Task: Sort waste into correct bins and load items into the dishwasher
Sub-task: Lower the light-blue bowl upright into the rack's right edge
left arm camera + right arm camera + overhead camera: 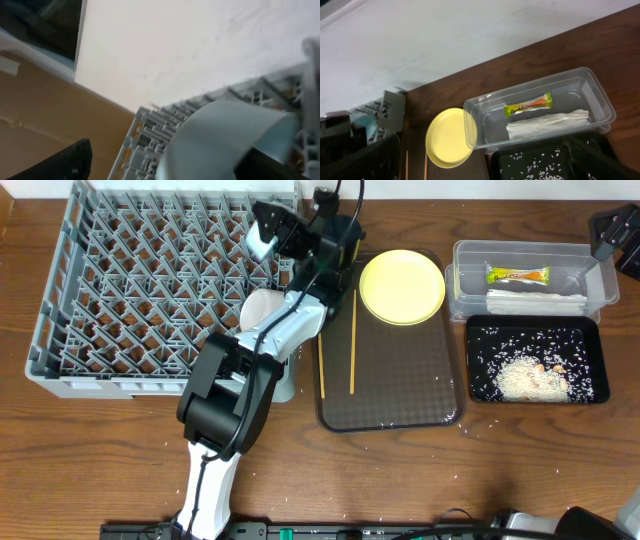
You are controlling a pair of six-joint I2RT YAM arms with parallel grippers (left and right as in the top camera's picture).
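The light-blue bowl leans crooked by the rack's side; my left gripper will pinch the bowl's rim (262, 138), lift and reseat it among the rack's pegs.
My left gripper (272, 232) is over the right part of the grey dishwasher rack (130, 290). Its fingers (165, 167) are wide apart, and the light-blue bowl (225, 140) lies between them against the right finger. It also shows overhead (261, 246). A white bowl (262, 308) sits at the rack's right edge. The yellow plate (401, 286) and two chopsticks (352, 340) lie on the brown tray (390, 395). The clear tub (457, 290) holds the snack wrapper (517, 276) and folded paper (535, 301). The black tray (592, 330) holds rice (530, 377). My right gripper (612, 230) is open and empty.
A small pale object (285, 383), partly hidden by my left arm, stands by the rack's front right corner. Rice grains are scattered on the table and the brown tray. The right wrist view shows the tub (590, 95), plate (447, 137) and black tray (505, 160) below.
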